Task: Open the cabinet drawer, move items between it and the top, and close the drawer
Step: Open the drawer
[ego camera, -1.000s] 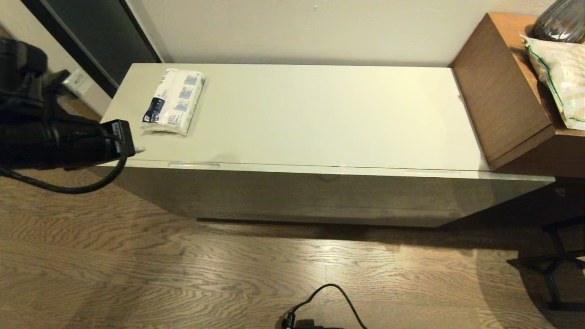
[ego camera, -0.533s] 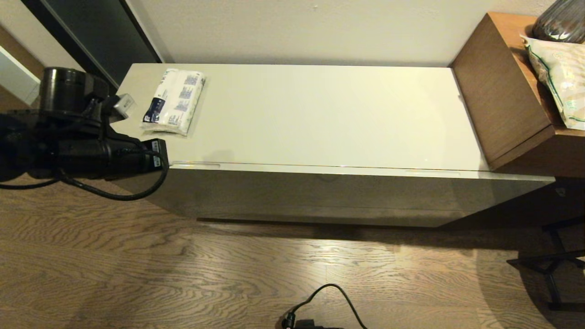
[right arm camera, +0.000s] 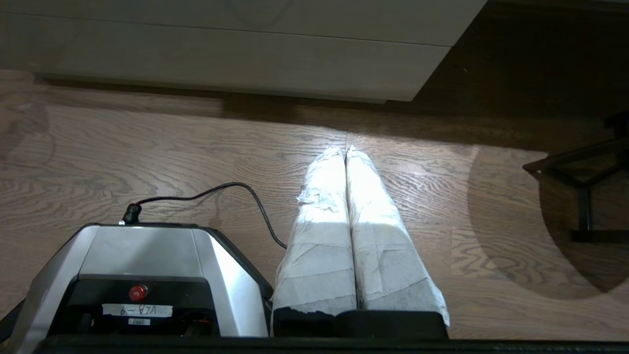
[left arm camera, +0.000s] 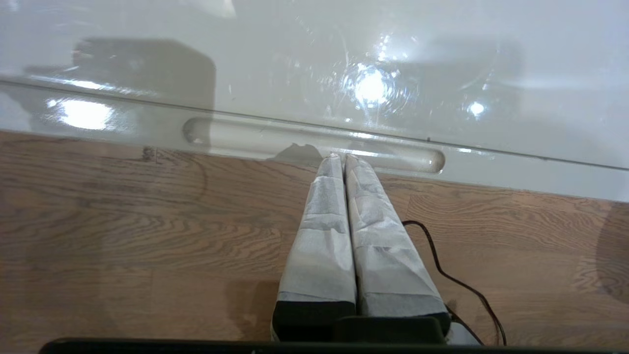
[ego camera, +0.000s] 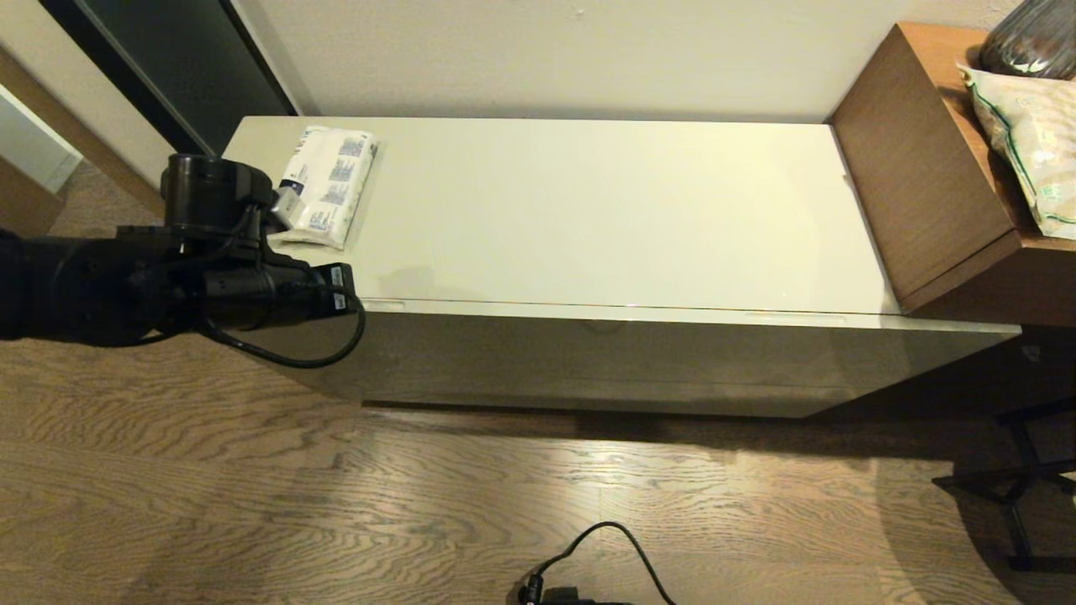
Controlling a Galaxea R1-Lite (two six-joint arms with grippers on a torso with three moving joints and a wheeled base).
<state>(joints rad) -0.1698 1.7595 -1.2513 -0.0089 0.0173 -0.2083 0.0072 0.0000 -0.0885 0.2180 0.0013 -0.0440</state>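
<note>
I need to close my left gripper on the near end [ego camera: 323,217] of the white tissue pack after the drawer, with its fingers on the pack's long sides.
The cabinet drawer [ego camera: 588,361] is closed under the top [ego camera: 588,210], a glossy cream slab. A white tissue pack [ego camera: 324,186] with blue print lies at the top's far left. My left arm [ego camera: 210,286] reaches along the cabinet's front left corner, just in front of the pack. In the left wrist view my left gripper [left arm camera: 342,157] is shut and empty, its taped fingertips at the edge of the drawer's left recessed slot [left arm camera: 245,137]. The right slot [ego camera: 794,318] is free. My right gripper [right arm camera: 345,150] hangs shut over the floor beside the robot base [right arm camera: 137,280].
A brown wooden desk [ego camera: 925,193] butts against the cabinet's right end, carrying a bag [ego camera: 1030,143] and a dark vase [ego camera: 1030,38]. A black cable [ego camera: 605,546] lies on the wood floor in front. Black stand legs [ego camera: 1017,487] are at the lower right.
My left arm has swung rightward along the cabinet's front edge, from beyond the left corner to over the drawer's left slot. The tissue pack and drawer have not moved.
</note>
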